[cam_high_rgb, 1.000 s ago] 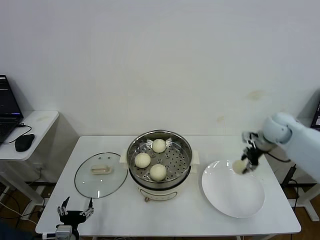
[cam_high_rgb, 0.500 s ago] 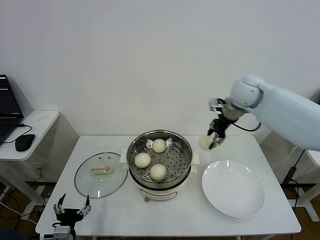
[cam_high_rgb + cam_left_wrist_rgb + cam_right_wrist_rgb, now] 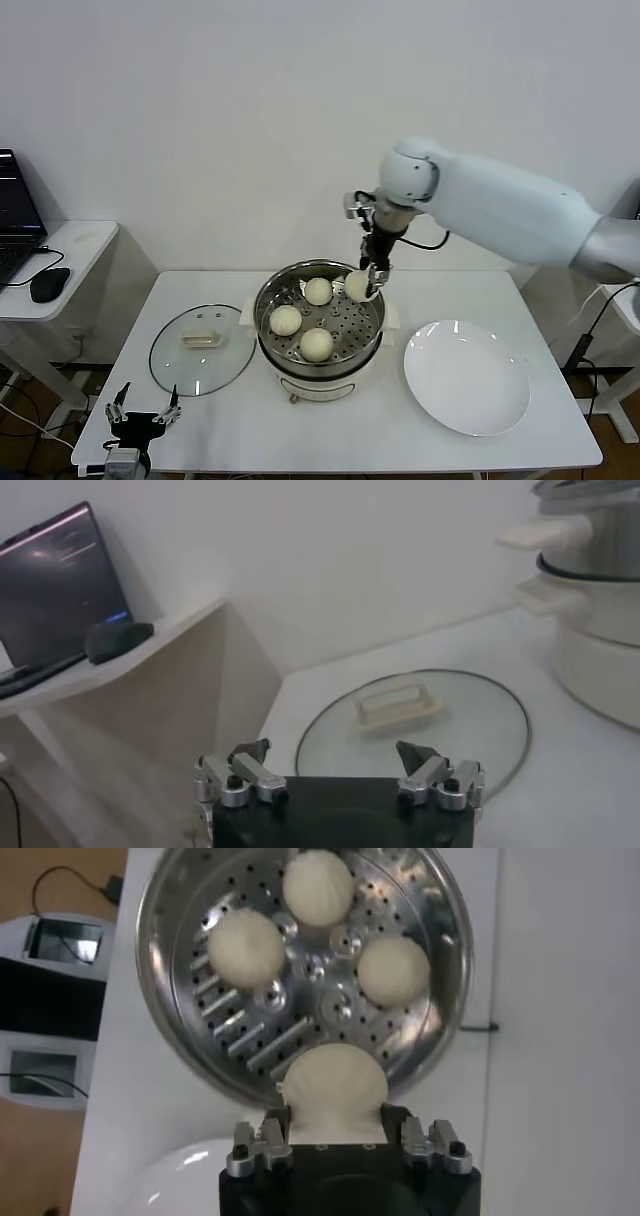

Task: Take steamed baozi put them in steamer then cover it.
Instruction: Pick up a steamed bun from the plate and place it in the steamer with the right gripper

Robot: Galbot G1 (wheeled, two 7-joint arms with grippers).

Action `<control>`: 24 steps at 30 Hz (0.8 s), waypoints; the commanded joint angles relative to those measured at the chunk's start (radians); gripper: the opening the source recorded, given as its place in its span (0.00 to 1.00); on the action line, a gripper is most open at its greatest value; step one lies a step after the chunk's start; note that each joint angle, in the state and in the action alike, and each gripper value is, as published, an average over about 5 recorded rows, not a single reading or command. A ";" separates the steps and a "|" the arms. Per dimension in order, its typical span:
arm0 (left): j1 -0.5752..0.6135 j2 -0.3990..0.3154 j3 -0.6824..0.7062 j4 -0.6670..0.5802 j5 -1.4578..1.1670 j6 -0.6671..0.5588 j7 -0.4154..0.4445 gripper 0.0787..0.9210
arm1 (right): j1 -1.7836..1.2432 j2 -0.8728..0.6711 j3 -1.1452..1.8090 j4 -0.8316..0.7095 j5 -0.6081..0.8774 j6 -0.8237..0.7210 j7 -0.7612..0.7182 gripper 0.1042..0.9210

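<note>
The baozi, now held above the tray, will be let go by my right gripper on the bare tray (image 3: pixel 346 311) (image 3: pixel 338 1032), between the other baozi and the plate-side rim.
The steamer (image 3: pixel 268 335) stands mid-table, its perforated tray (image 3: pixel 300 1033) holding three baozi (image 3: pixel 318 291) (image 3: pixel 285 320) (image 3: pixel 316 344). My right gripper (image 3: pixel 372 284) hangs over the pot's back right rim, shut on a fourth baozi (image 3: pixel 357 286) (image 3: pixel 332 1091); the bun bulges out between the fingers above the tray. The glass cover (image 3: pixel 201 348) (image 3: pixel 410 731) lies flat on the table left of the steamer, cream handle (image 3: pixel 397 704) up. My left gripper (image 3: pixel 140 414) (image 3: pixel 335 760) waits open and empty at the table's front left edge, just short of the cover.
A white plate (image 3: pixel 466 377) lies bare to the right of the steamer. A side table on the left carries a laptop (image 3: pixel 62 587) and a mouse (image 3: pixel 48 285). The wall stands close behind the table.
My right arm has carried the baozi from above the plate leftward to over the steamer's back right rim. The left gripper has drifted slightly.
</note>
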 commanded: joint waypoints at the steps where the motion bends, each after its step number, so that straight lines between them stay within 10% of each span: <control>1: 0.002 0.000 0.001 -0.005 0.004 0.000 0.000 0.88 | -0.048 0.122 -0.029 -0.071 -0.031 0.001 0.000 0.57; 24: 0.012 -0.003 0.001 -0.004 0.003 -0.002 -0.004 0.88 | -0.181 0.126 0.028 -0.136 -0.162 0.015 0.027 0.58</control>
